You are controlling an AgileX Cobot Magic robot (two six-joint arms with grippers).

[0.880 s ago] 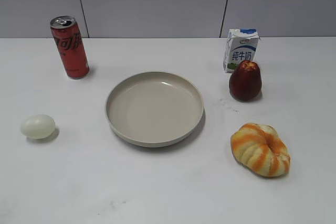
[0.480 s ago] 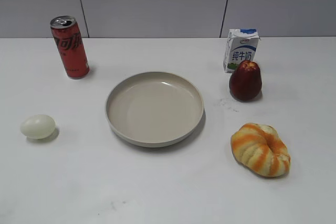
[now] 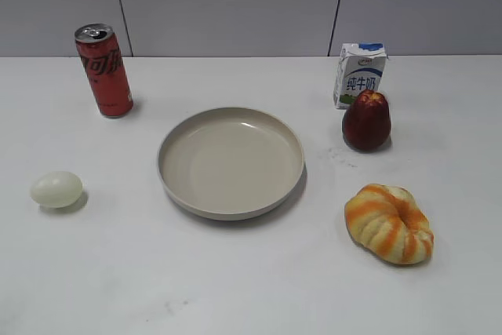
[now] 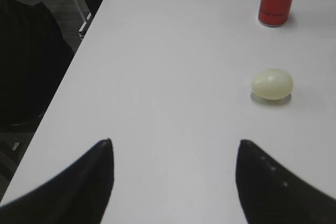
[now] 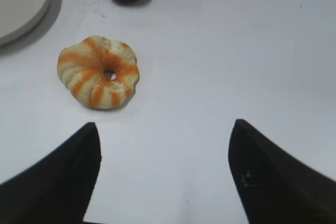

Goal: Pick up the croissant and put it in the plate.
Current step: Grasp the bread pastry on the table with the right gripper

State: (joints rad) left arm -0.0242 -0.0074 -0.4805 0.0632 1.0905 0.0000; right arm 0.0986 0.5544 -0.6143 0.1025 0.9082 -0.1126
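I should move my right gripper next to the striped middle of the croissant [image 3: 388, 230] [image 5: 100, 81], by the croissant's small hole, and close it there.
The croissant [image 3: 389, 223], pale yellow with orange stripes, lies on the white table at the front right. It also shows in the right wrist view [image 5: 98, 78], ahead and left of my open, empty right gripper [image 5: 165, 127]. The beige plate [image 3: 230, 114] sits empty at the table's middle; its rim shows at the top left of the right wrist view [image 5: 31, 11]. My left gripper [image 4: 175, 144] is open and empty over bare table at the left side. Neither gripper appears in the exterior view.
A red cola can [image 3: 104, 71] stands at the back left and a pale egg [image 3: 56, 189] lies at the left. A milk carton [image 3: 360, 74] stands at the back right with a dark red apple [image 3: 366, 121] in front of it. The table's left edge [image 4: 63, 85] is near my left gripper.
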